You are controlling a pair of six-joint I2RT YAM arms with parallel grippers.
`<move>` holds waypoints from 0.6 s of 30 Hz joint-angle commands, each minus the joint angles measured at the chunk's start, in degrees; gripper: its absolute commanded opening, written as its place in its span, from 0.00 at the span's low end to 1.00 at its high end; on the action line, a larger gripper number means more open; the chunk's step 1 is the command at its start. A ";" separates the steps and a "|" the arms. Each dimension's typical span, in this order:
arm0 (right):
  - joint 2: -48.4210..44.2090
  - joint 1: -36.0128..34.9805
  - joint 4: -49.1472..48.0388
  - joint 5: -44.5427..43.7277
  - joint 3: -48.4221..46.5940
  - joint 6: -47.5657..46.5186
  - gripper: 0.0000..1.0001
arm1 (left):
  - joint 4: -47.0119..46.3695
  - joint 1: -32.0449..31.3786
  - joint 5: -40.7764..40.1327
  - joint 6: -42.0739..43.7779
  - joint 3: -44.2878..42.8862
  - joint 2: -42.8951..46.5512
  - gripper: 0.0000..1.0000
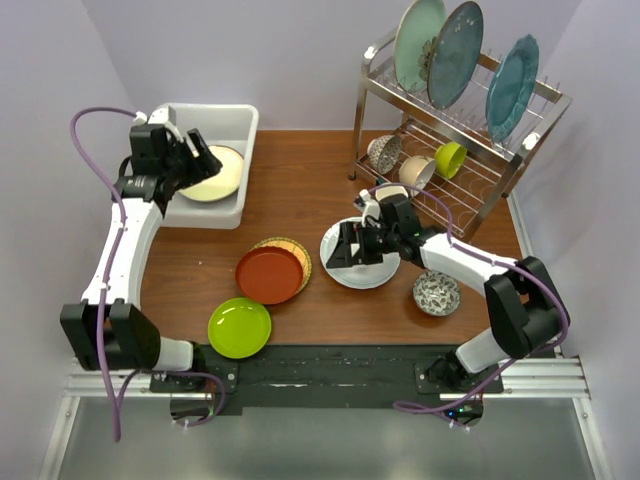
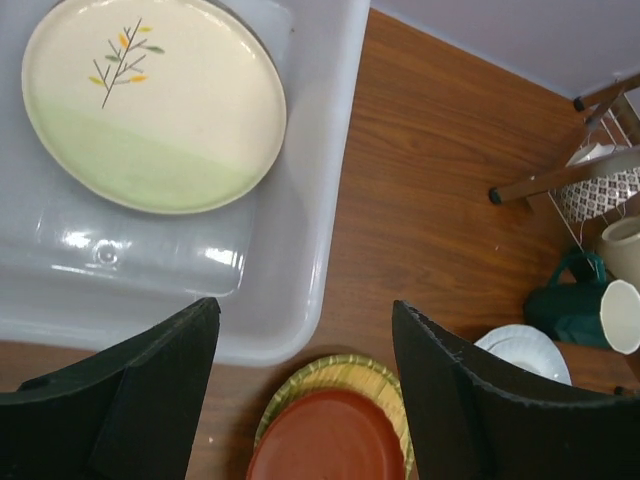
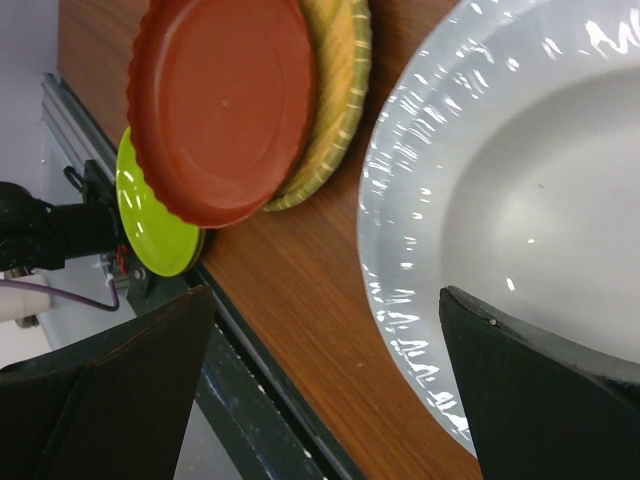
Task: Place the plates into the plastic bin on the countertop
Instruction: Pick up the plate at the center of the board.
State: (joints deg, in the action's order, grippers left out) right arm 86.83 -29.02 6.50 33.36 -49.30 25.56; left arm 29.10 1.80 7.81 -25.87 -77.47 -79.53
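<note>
My left gripper is to grab the outer rim [image 1: 238, 277] [image 2: 250, 472] of the red-brown plate next, on the side farthest from the white plate.
A cream plate [image 1: 216, 172] [image 2: 150, 100] with a small twig print lies flat in the white plastic bin [image 1: 232, 118] [image 2: 300, 290]. My left gripper [image 1: 203, 160] [image 2: 305, 400] hangs open and empty over the bin's near right corner. On the countertop [image 1: 300, 170] a red-brown plate [image 1: 268, 274] [image 3: 220, 100] rests on a woven yellow plate [image 1: 299, 252] [image 3: 338, 100]. A lime green plate [image 1: 239, 327] [image 3: 150, 225] lies near the front edge. My right gripper [image 1: 342, 250] [image 3: 325, 390] is open, low over the left rim of a white plate [image 1: 362, 272] [image 3: 520, 200], holding nothing.
A steel wire rack [image 1: 455, 150] at the back right carries three large teal and blue-grey plates [image 1: 455, 52], small bowls and cups. A small patterned bowl [image 1: 437, 293] sits at the front right. The countertop's front edge and black rail [image 3: 270, 400] run well in front of my right gripper.
</note>
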 commanded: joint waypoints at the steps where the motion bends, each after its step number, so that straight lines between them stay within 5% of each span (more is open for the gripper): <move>1: -0.87 -3.15 1.23 -0.93 -5.10 0.89 0.99 | 3.31 -0.22 1.50 1.61 3.29 5.16 0.72; 18: 7.29 -10.62 2.11 -1.64 -12.04 4.58 0.89 | 12.64 -0.40 10.82 2.58 25.08 19.85 0.65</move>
State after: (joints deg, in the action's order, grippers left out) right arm 91.96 -38.09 7.64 32.36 -57.12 28.93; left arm 39.94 1.69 13.89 -23.35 -57.06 -61.82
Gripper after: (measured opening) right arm 0.929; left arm 0.663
